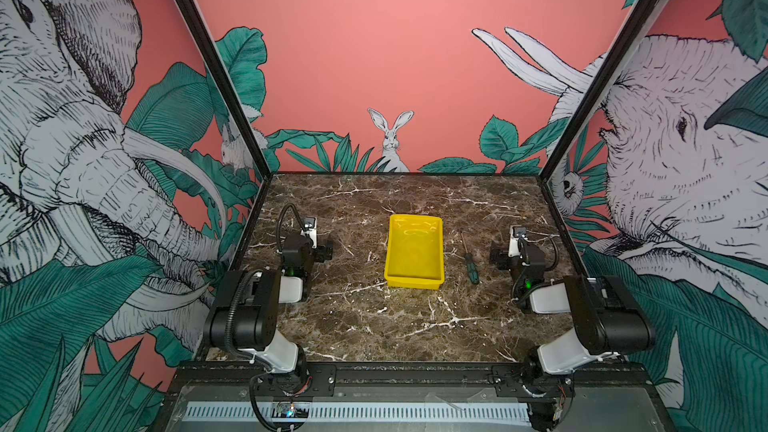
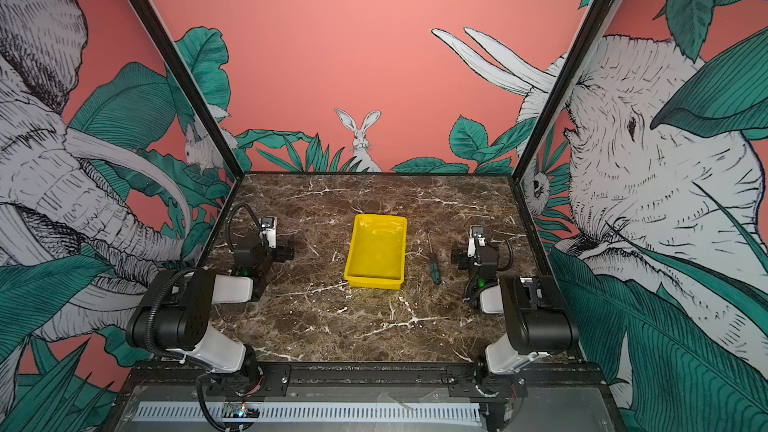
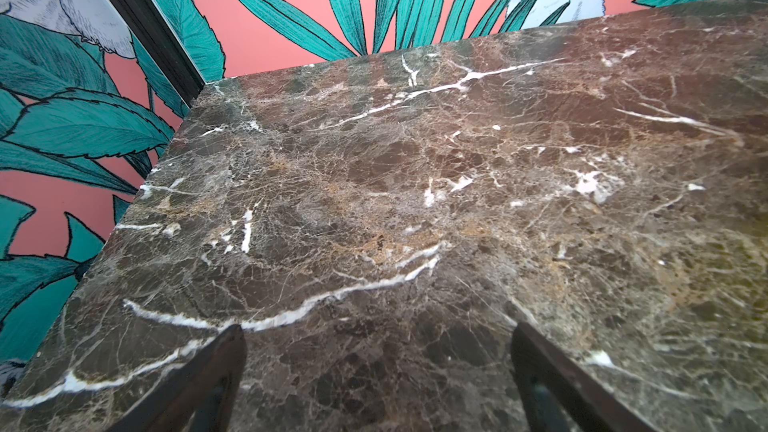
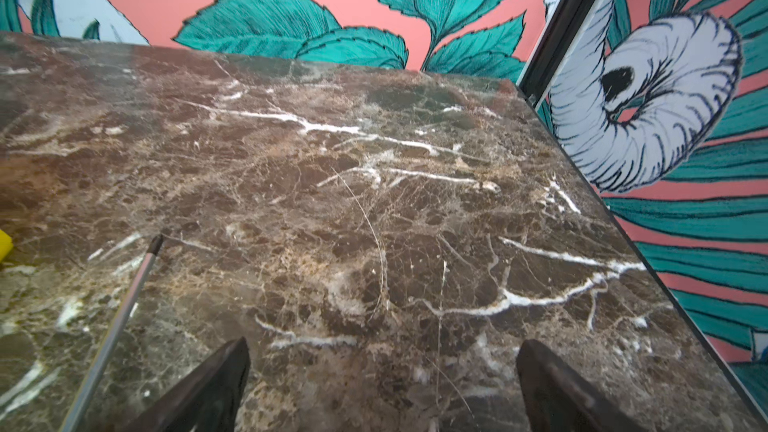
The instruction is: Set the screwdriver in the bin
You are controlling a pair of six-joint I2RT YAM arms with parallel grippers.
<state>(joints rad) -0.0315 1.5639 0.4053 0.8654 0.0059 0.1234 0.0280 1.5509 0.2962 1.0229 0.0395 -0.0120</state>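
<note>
I need to move my right gripper next to the screwdriver beside the yellow bin and close it on the green part of its handle (image 1: 473,273).
The yellow bin (image 1: 413,283) (image 2: 376,283) stands in the middle of the marble table, with nothing in it. The screwdriver (image 1: 471,265) (image 2: 434,268) lies flat just right of the bin, green-and-black handle toward the front, thin shaft pointing back. My right gripper (image 4: 382,347) is open low over bare marble, right of the screwdriver. In the right wrist view the shaft (image 4: 120,317) runs outside one finger, and a corner of the bin (image 4: 4,245) shows at the edge. My left gripper (image 3: 378,334) is open over bare marble, left of the bin.
Patterned walls with black corner posts (image 1: 216,64) (image 1: 602,76) close the table at the back and both sides. Both arm bases sit on a black rail (image 1: 415,376) along the front edge. Each wrist (image 1: 309,243) (image 1: 517,249) is close to its side wall.
</note>
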